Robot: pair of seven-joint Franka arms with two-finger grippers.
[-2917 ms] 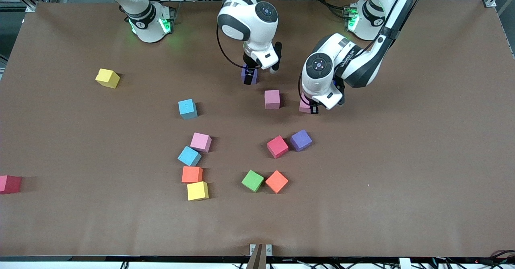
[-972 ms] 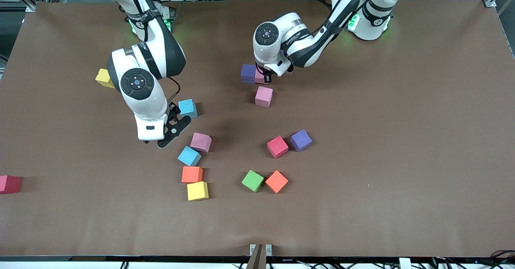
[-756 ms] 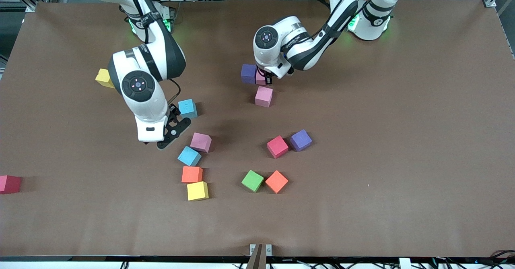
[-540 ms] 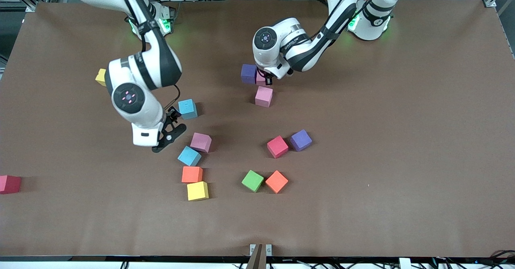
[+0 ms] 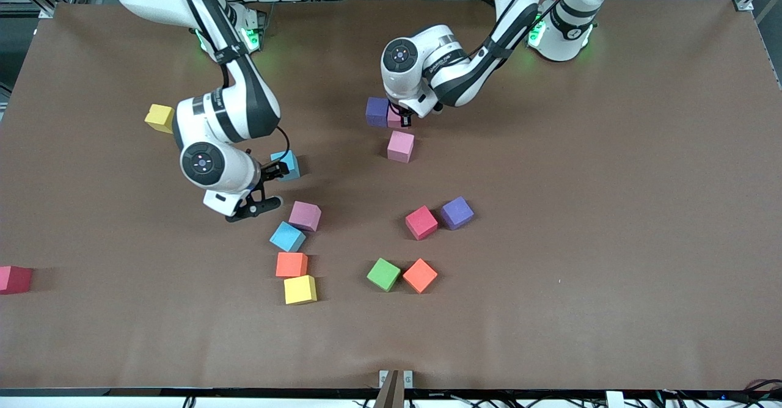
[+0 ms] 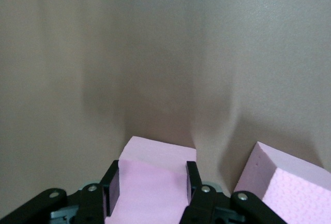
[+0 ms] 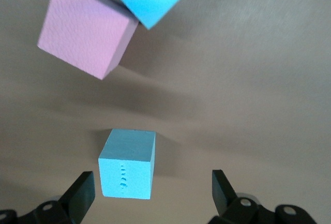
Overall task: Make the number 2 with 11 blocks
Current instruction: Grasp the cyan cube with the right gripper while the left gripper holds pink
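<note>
The lone light blue block is apart from the row with orange and yellow. My right gripper will close next on the opposite sides (image 5: pixel 287 166) (image 7: pixel 126 176) of that block.
My left gripper (image 5: pixel 398 120) is shut on a pink block (image 6: pixel 155 175), low at the table right beside a purple block (image 5: pixel 377 112). A second pink block (image 5: pixel 401 146) lies just nearer the camera, also seen in the left wrist view (image 6: pixel 289 182). My right gripper (image 5: pixel 267 186) is open and low beside a light blue block (image 5: pixel 287 162). In the right wrist view that block (image 7: pixel 126 163) lies between the spread fingers (image 7: pixel 80 195), closer to one of them. A third pink block (image 5: pixel 304 215) and another light blue block (image 5: pixel 287 236) lie close by.
Toward the camera lie an orange block (image 5: pixel 291 264), a yellow block (image 5: pixel 300 289), a green cube (image 5: pixel 383 274), another orange block (image 5: pixel 420 275), a red block (image 5: pixel 421 222) and a purple block (image 5: pixel 457 212). A yellow block (image 5: pixel 160 118) and a dark red one (image 5: pixel 13 278) lie toward the right arm's end.
The right gripper has turned and swung in toward the light blue block, staying open. The left gripper has brought the pink block down beside the purple one.
</note>
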